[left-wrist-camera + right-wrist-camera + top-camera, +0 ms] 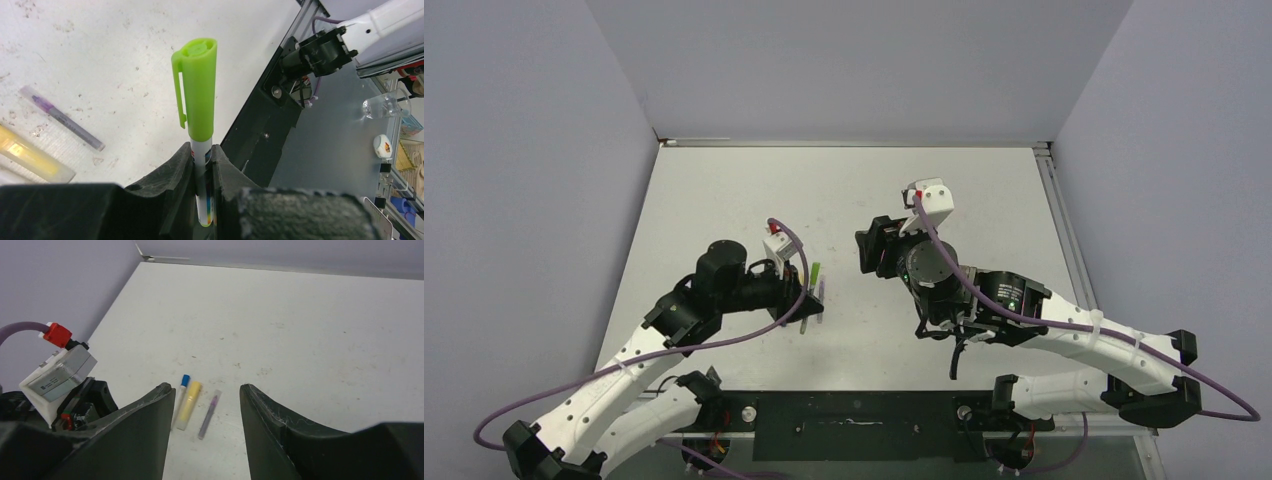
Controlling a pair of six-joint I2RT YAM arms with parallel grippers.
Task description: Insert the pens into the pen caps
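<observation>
My left gripper has the white pen. It will let go of it on the table point(811, 297) point(52, 132) between the yellow marker and the purple pen.
My left gripper point(202, 152) is shut on a white pen point(202, 150) that lies nearly level above the table. A lime-green cap point(199, 95) sits on its far end, also seen from above as the green cap point(816, 272). Three pens lie side by side on the table: a white pen with a blue end point(182, 392), a thicker yellow marker point(189, 402) and a thin purple pen point(209, 413). My right gripper point(205, 387) hangs open above and short of them, with nothing between its fingers. In the left wrist view the purple pen point(62, 118) and the yellow marker point(30, 155) lie to the left.
The left arm's wrist camera housing point(59, 375) stands close at the left of my right gripper. The black base plate point(260, 125) and the table's near edge lie just right of the held pen. Lilac walls point(534, 150) close in the table.
</observation>
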